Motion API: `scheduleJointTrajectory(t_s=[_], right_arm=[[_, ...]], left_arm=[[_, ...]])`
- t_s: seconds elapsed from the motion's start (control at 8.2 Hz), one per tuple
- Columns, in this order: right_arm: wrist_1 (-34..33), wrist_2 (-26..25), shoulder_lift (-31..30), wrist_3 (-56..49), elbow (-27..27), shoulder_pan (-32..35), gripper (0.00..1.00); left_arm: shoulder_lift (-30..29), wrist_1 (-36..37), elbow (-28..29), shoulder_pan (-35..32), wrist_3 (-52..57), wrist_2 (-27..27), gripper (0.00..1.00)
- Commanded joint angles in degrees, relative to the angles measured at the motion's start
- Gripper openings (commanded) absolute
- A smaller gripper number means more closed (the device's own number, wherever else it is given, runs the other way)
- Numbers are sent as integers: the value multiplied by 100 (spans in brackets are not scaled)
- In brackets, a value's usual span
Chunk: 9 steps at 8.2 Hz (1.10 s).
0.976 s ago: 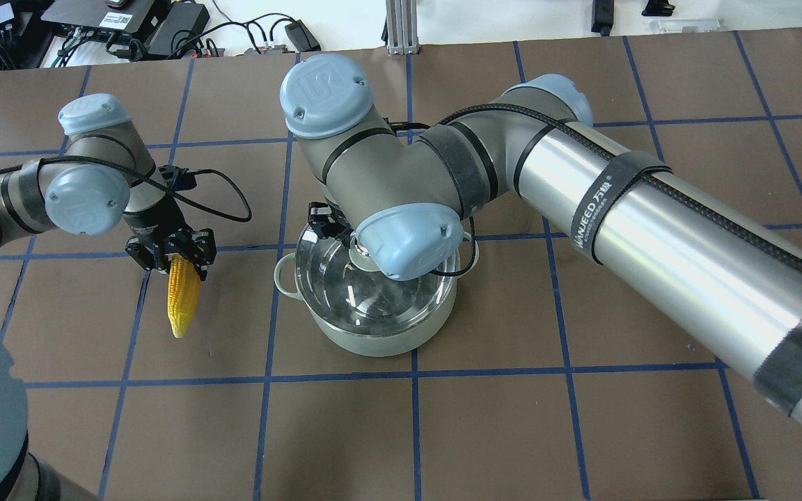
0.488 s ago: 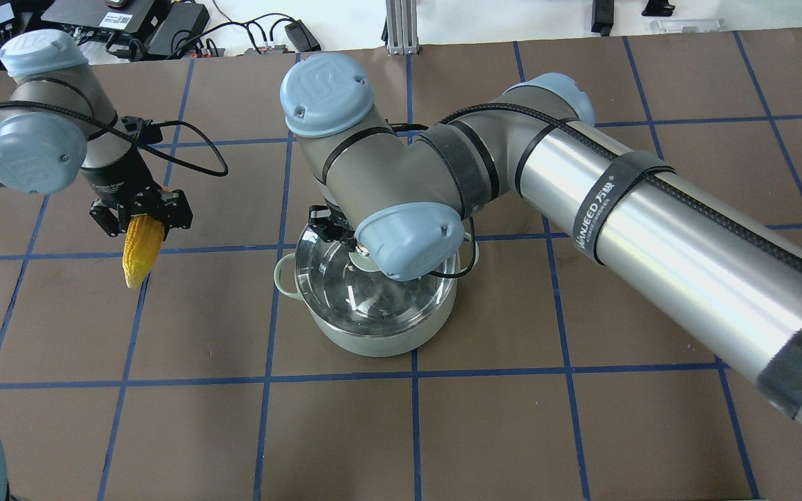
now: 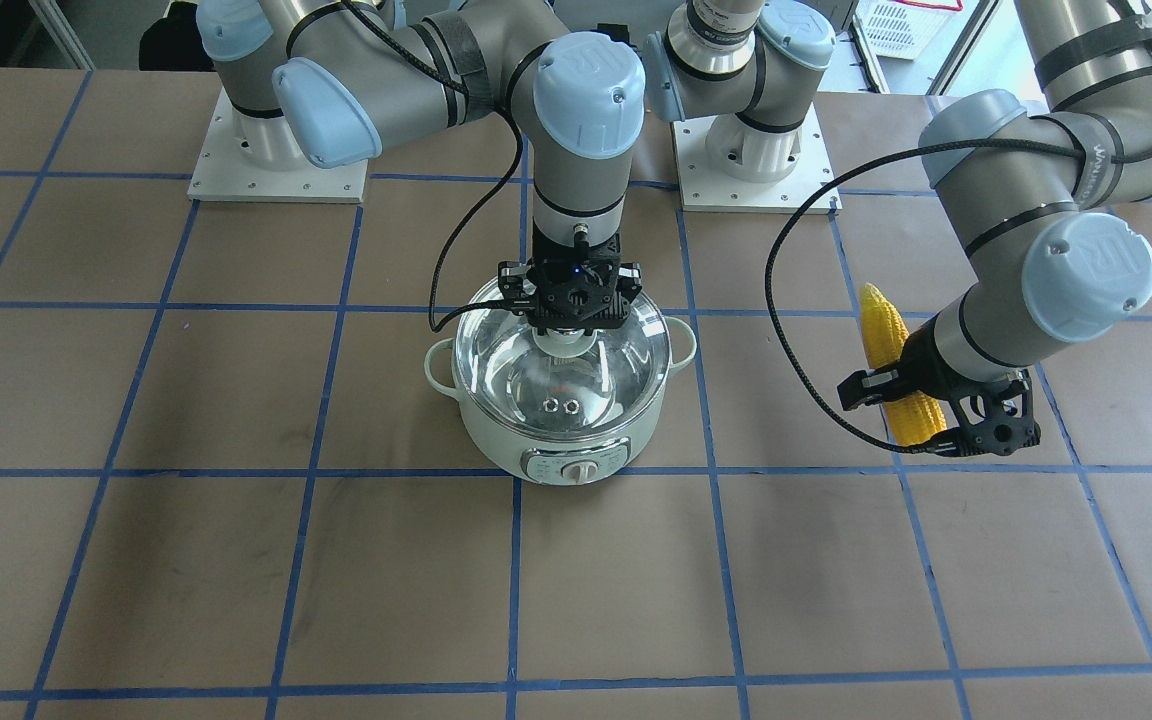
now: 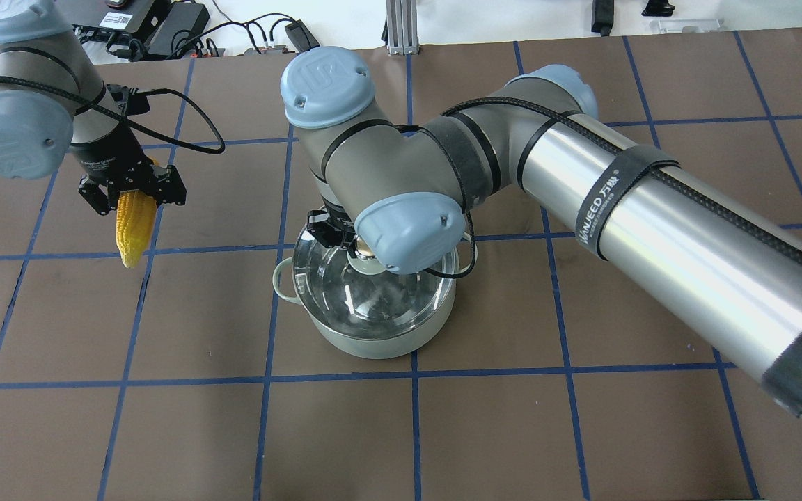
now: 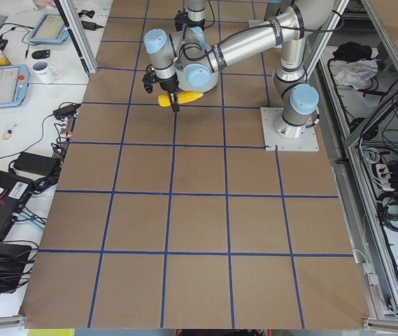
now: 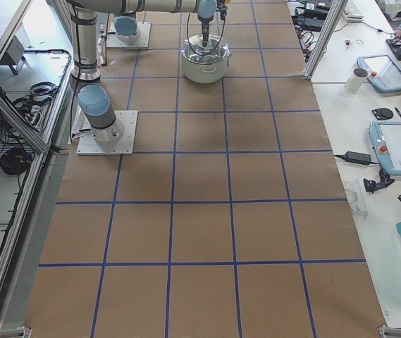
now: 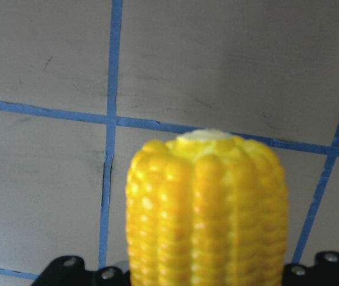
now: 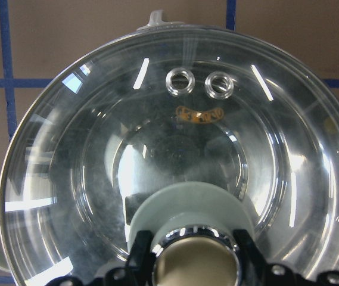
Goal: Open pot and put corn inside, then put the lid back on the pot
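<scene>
My left gripper is going to set the yellow corn down inside the pale green pot [image 3: 575, 390], in line with the pot's control knob, and let it go there.
The pale green pot [image 3: 496, 440] stands mid-table, also in the overhead view [image 4: 373, 344]. The clear glass lid [image 3: 536, 370] covers its mouth; I cannot tell whether it rests on the rim or hangs just above. My right gripper [image 3: 569, 310] is shut on the lid's knob [image 8: 196, 262], straight above the pot. My left gripper [image 4: 129, 195] is shut on the thick end of the yellow corn [image 4: 133, 226] and holds it in the air, roughly level, well to the pot's left. The corn fills the lower middle of the left wrist view [image 7: 208, 208].
The brown table [image 4: 512, 431] has a blue tape grid. The right arm's elbow [image 4: 331, 90] and forearm [image 4: 651, 216] hang over the pot and the right half. Cables and boxes [image 4: 129, 21] lie past the far edge. The pot's control knob [image 3: 576, 467] faces away from the robot.
My left gripper has lifted the corn and carried it up, back and to the left, away from the pot. The right wrist has shifted slightly, still on the lid's knob.
</scene>
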Motion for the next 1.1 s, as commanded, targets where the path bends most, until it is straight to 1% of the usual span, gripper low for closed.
scheduleJointTrajectory(t_s=[0.0, 0.24, 0.37, 0.61, 0.73, 0.85, 0.98], right_arm=[[21, 6, -119, -71, -189, -59, 24], [406, 5, -320, -211, -400, -312, 22], [617, -3, -521, -691, -410, -714, 19], [1048, 5, -908, -1902, -410, -1741, 18], [1284, 5, -1058, -2448, -410, -2199, 17], [1504, -3, -1112, -2775, -410, -2561, 16], [1541, -12, -1182, -3013, -410, -2799, 15]], left_arm=[[170, 31, 80, -256, -104, -7, 0], [310, 39, 98, -598, -568, -7, 0], [442, 31, 89, -843, -805, 2, 0], [548, 31, 81, -1274, -1192, -33, 0], [540, 39, 81, -1572, -1795, -277, 0], [505, 83, 81, -1958, -2062, -323, 0], [496, 109, 72, -2371, -2256, -323, 0]])
